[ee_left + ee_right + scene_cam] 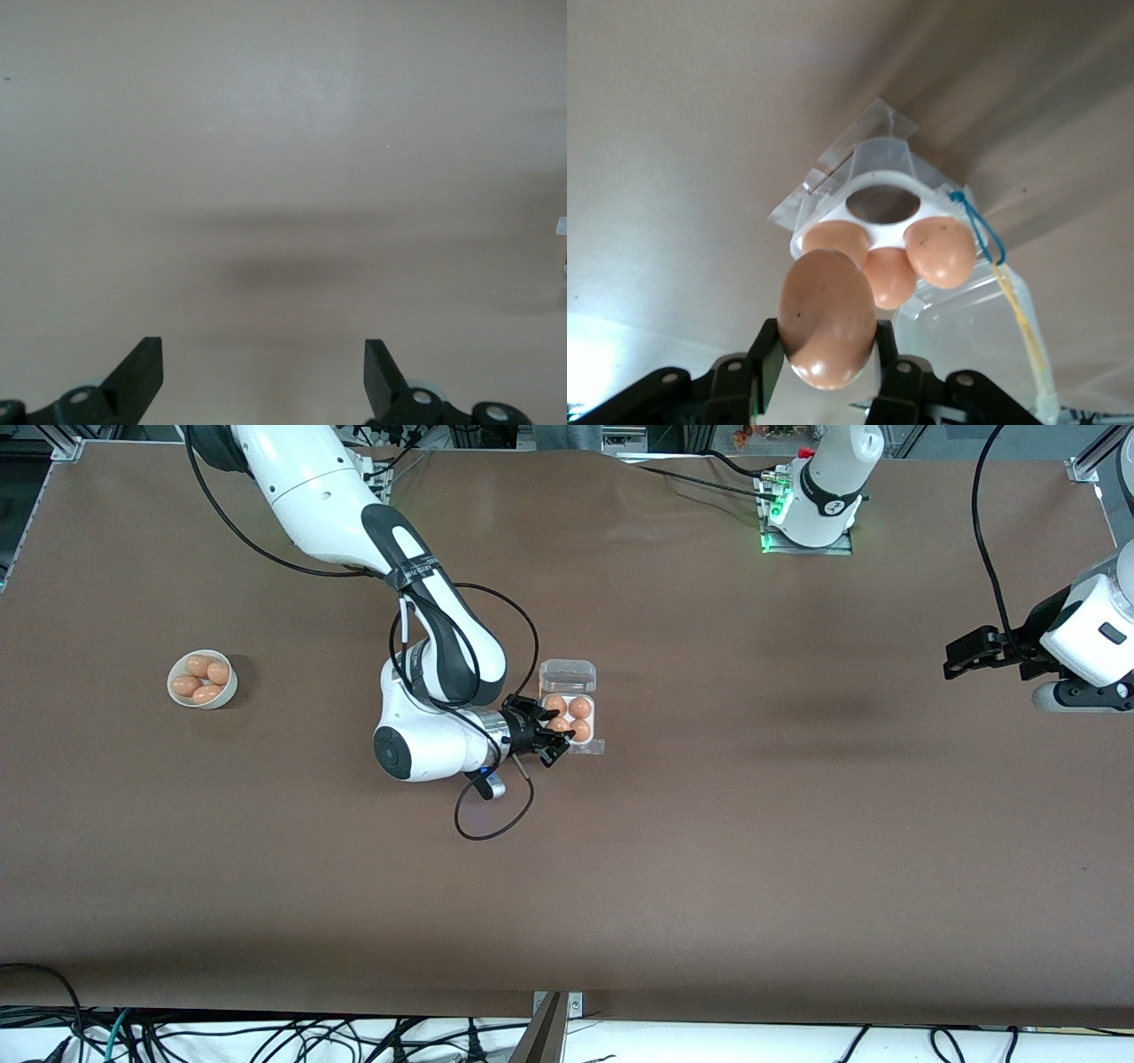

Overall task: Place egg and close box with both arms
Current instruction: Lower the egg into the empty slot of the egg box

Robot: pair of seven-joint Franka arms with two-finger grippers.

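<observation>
The robot's right gripper will release the light-brown egg, now held just off the tray, in the empty cell of the box (554, 730) (883, 204), next to the three brown eggs.
The box (592, 719) lies mid-table with its clear lid (568, 676) swung open. Three brown eggs fill three cells; in the right wrist view the fourth cell of the box (833, 208) is empty. My right gripper (551, 741) hangs over the box's edge, shut on a light-brown egg (560, 726). In the right wrist view that egg (827, 319) sits upright between the fingers of the right gripper (827, 347), just off the tray. My left gripper (961, 657) waits open over bare table at the left arm's end; the left wrist view shows the left gripper (264, 365) with nothing between its fingers.
A round white bowl (180, 695) holding several brown eggs stands toward the right arm's end of the table. A black cable (496, 828) loops down from the right wrist over the table, nearer the front camera than the box.
</observation>
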